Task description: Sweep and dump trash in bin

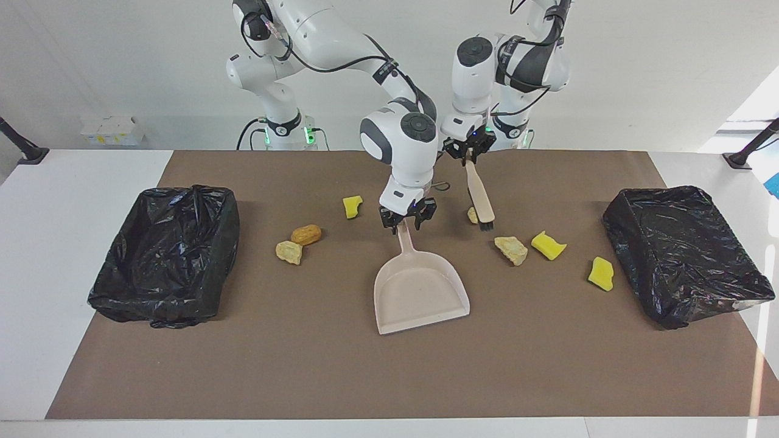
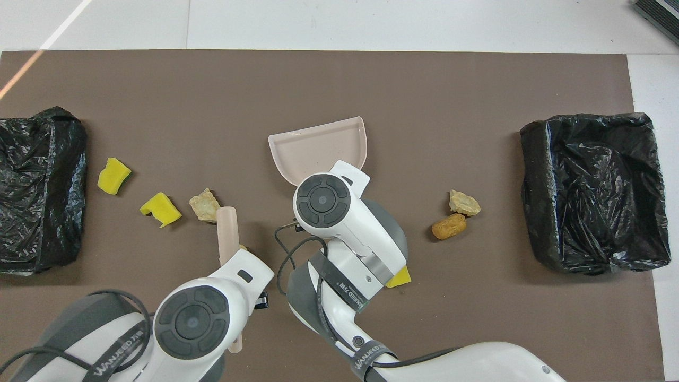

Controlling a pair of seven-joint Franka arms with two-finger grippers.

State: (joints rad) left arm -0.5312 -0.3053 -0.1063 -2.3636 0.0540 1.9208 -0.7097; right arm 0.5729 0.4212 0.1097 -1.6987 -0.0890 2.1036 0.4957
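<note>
I will use my right gripper to keep hold of the dustpan's handle [image 1: 406, 241] and turn the dustpan's open edge toward the trash, because that edge points past the trash on my left gripper's side.
My right gripper [image 1: 406, 221] is shut on the handle of the beige dustpan [image 1: 420, 292], which rests on the brown mat with its mouth away from the robots; it also shows in the overhead view [image 2: 318, 144]. My left gripper [image 1: 467, 152] is shut on the beige-handled brush [image 1: 479, 196], which hangs bristles down beside a beige lump [image 1: 471, 214]. Toward the left arm's end lie another beige lump [image 1: 511, 249] and two yellow sponge chunks [image 1: 548, 244] [image 1: 601, 273]. Toward the right arm's end lie a yellow chunk [image 1: 352, 205], the orange-brown lump [image 1: 306, 234] and a beige lump [image 1: 289, 251].
A bin lined with a black bag [image 1: 167, 255] stands at the right arm's end of the mat, and another black-lined bin [image 1: 681, 255] at the left arm's end. Both arms crowd the middle of the mat near the robots.
</note>
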